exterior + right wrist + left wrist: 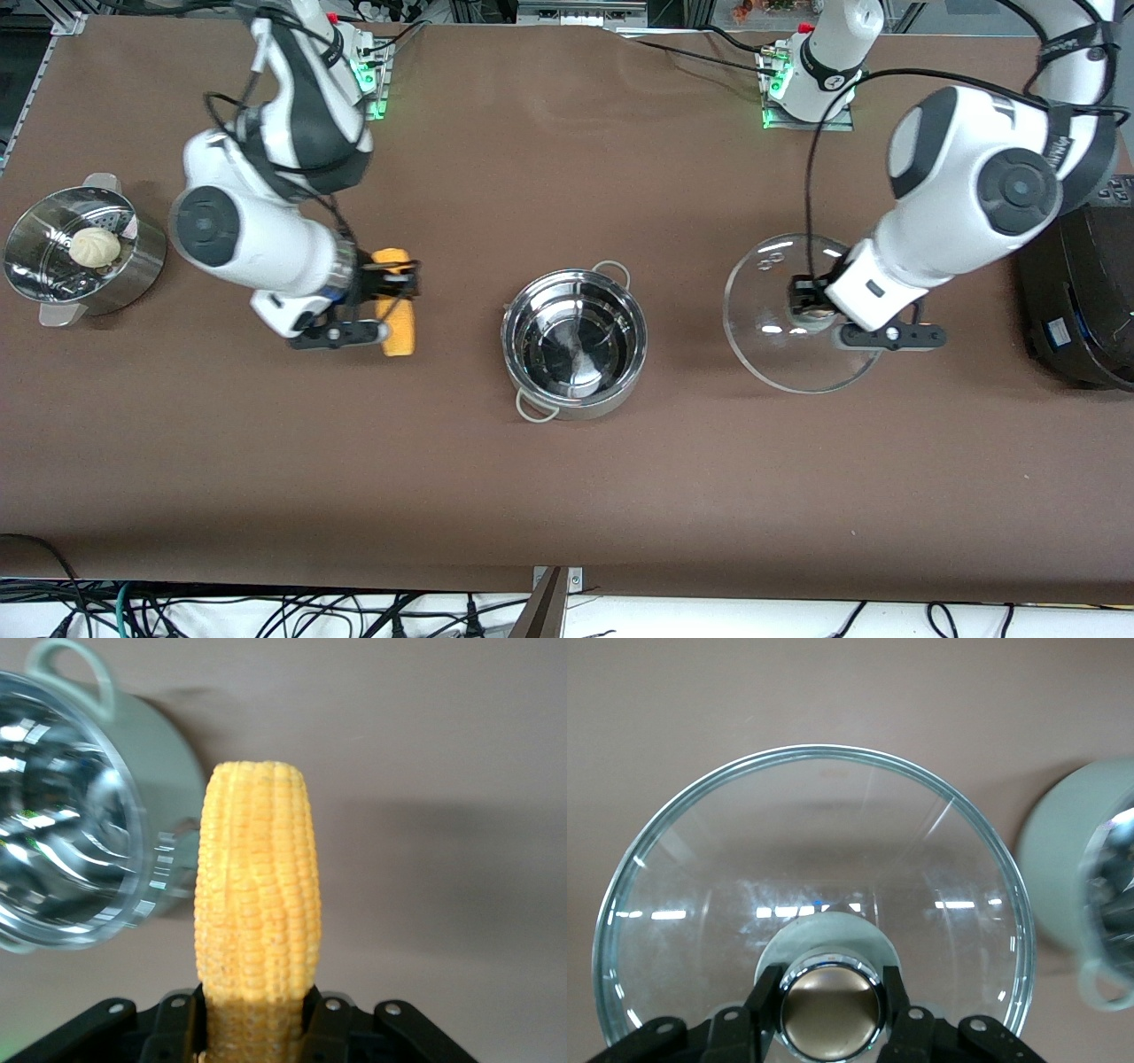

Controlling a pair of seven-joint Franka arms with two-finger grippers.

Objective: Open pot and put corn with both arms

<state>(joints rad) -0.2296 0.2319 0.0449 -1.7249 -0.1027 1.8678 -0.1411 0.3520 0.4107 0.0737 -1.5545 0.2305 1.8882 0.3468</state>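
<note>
My left gripper should set the glass lid down on the table (pixel 840 323) between the shiny steel pot and the black cooker.
The shiny steel pot (pixel 574 343) stands open and empty at mid-table; its edge shows in the left wrist view (pixel 1090 895) and the right wrist view (pixel 71 833). My left gripper (pixel 811 301) is shut on the tan knob (pixel 831 1005) of the round glass lid (pixel 788 312), which it holds tilted toward the left arm's end of the table, beside the pot. My right gripper (pixel 390 297) is shut on the yellow corn (pixel 396 306) toward the right arm's end, beside the pot. The cob (pixel 257 912) sticks out past the black fingers (pixel 330 1023).
A steel steamer pot (pixel 120 279) holding a pale bun (pixel 95 246) sits at the right arm's end of the table. A big black cooker (pixel 1076 297) sits at the left arm's end, close to the left arm's elbow.
</note>
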